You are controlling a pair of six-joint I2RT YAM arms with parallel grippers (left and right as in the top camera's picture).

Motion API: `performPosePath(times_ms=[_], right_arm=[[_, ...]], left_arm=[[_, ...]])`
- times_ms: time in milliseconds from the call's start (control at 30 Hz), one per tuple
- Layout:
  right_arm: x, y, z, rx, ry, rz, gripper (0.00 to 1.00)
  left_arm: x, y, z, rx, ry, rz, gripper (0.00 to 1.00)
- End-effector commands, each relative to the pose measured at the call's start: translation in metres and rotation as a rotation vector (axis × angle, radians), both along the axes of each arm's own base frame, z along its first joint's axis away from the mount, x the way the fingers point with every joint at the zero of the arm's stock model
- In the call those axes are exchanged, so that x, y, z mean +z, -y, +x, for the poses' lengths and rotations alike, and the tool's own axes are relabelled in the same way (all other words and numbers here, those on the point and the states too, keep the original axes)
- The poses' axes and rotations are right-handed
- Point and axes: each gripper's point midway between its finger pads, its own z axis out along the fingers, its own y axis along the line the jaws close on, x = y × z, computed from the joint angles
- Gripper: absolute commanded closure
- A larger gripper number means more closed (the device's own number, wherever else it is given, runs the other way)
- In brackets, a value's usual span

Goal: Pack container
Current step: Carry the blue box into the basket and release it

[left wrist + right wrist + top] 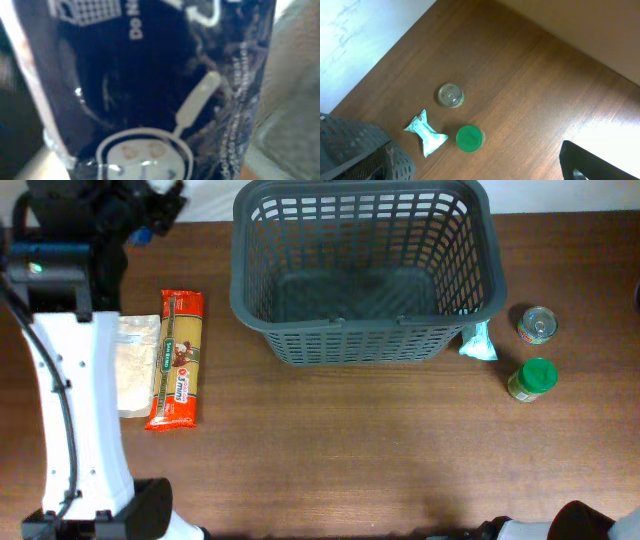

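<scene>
The robot's left gripper will release the dark printed packet, now held at the table's far back corner, on the basket's bottom, along the middle of the basket's back side (361, 277).
The container, a large dark grey basket (362, 270) with lattice sides, stands at the back middle of the table and holds nothing; a corner of it shows in the right wrist view (360, 155). My left gripper (152, 208) is raised at the far left back corner. Its wrist view is filled by a dark printed packet (150, 90), very close and blurred, held in the jaws; the fingers are hidden. Of my right gripper only a dark part (585, 161) shows at the frame's corner, high above the table's right end.
A red spaghetti packet (176, 360) and a pale bag (135, 365) lie left of the basket beside my white left arm. Right of the basket are a teal packet (479, 340) (426, 139), a tin can (537, 324) (450, 95) and a green-lidded jar (533, 378) (469, 138).
</scene>
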Motion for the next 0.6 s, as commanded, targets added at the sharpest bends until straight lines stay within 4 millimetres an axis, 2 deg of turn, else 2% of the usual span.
performPosePath(times_ms=[0, 133, 167, 267, 367, 500, 567], right_arm=[[-0.001, 0.001, 0.0, -0.012, 0.007, 0.01, 0.01], [-0.001, 0.001, 0.0, -0.012, 0.007, 0.011, 0.01], [-0.001, 0.001, 0.0, -0.012, 0.007, 0.011, 0.01], [-0.001, 0.001, -0.001, -0.012, 0.004, 0.013, 0.01], [-0.002, 0.0, -0.001, -0.012, 0.001, 0.014, 0.01], [-0.003, 0.0, -0.002, -0.012, -0.003, 0.017, 0.01], [-0.003, 0.0, -0.002, -0.012, -0.005, 0.018, 0.01]], left_arm=[[-0.014, 0.063, -0.009, -0.316, 0.089, 0.237, 0.99], [-0.044, 0.121, -0.015, -0.485, 0.09, 0.348, 0.98], [-0.058, 0.139, -0.013, -0.511, 0.065, 0.359, 0.98], [-0.09, 0.166, -0.005, -0.533, 0.008, 0.396, 0.98], [-0.125, 0.182, 0.008, -0.526, -0.053, 0.44, 0.99], [-0.175, 0.183, 0.04, -0.351, -0.194, 0.397, 0.98], [-0.201, 0.187, 0.047, -0.33, -0.25, 0.393, 0.99]])
